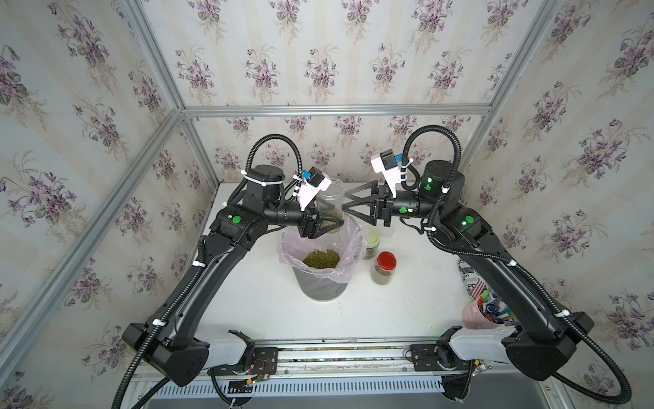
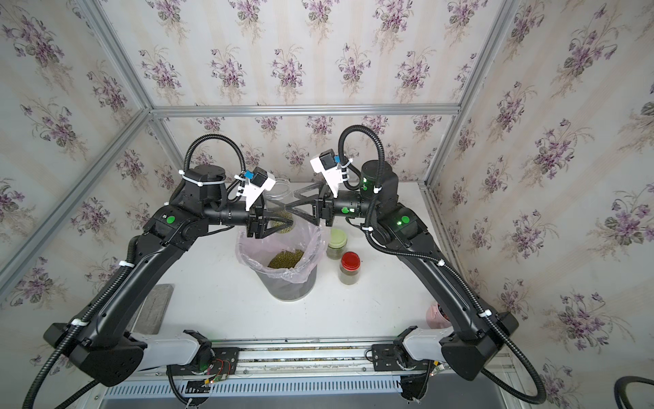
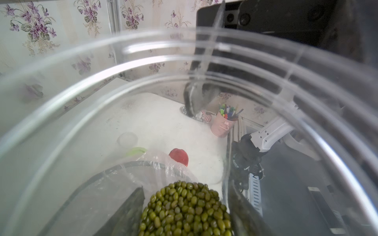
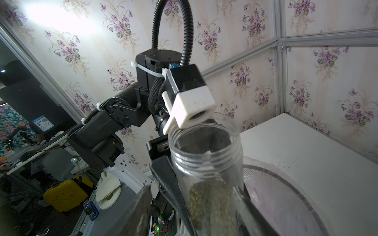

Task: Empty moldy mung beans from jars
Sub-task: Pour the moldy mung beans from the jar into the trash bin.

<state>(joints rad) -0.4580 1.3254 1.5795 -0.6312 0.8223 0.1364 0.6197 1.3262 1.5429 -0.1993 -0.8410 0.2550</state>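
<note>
The opening of the jar leans back toward my left gripper, so my right gripper should grab the jar's neck (image 4: 214,162) and tip it away while my left gripper regrips.
My left gripper (image 1: 334,216) (image 2: 286,219) is shut on a lidless clear jar (image 1: 332,196) (image 4: 204,155), tilted a little over the far rim of the bin. Mung beans (image 3: 184,210) fill the jar's lower part between the left fingers (image 3: 131,212). My right gripper (image 1: 345,201) (image 4: 192,188) is open, its tips just beside the jar and holding nothing. More beans (image 1: 321,258) (image 2: 286,258) lie in the grey bin with a pink liner (image 1: 318,287). A green-lidded jar (image 1: 371,242) and a red-lidded jar (image 1: 385,267) stand shut to the bin's right.
A translucent white lid (image 3: 127,139) lies on the table beyond the green-lidded jar. A pink cup of pens (image 1: 485,311) stands and a printed pouch (image 1: 467,276) lies at the right under the right arm. A grey slab (image 2: 155,308) lies front left.
</note>
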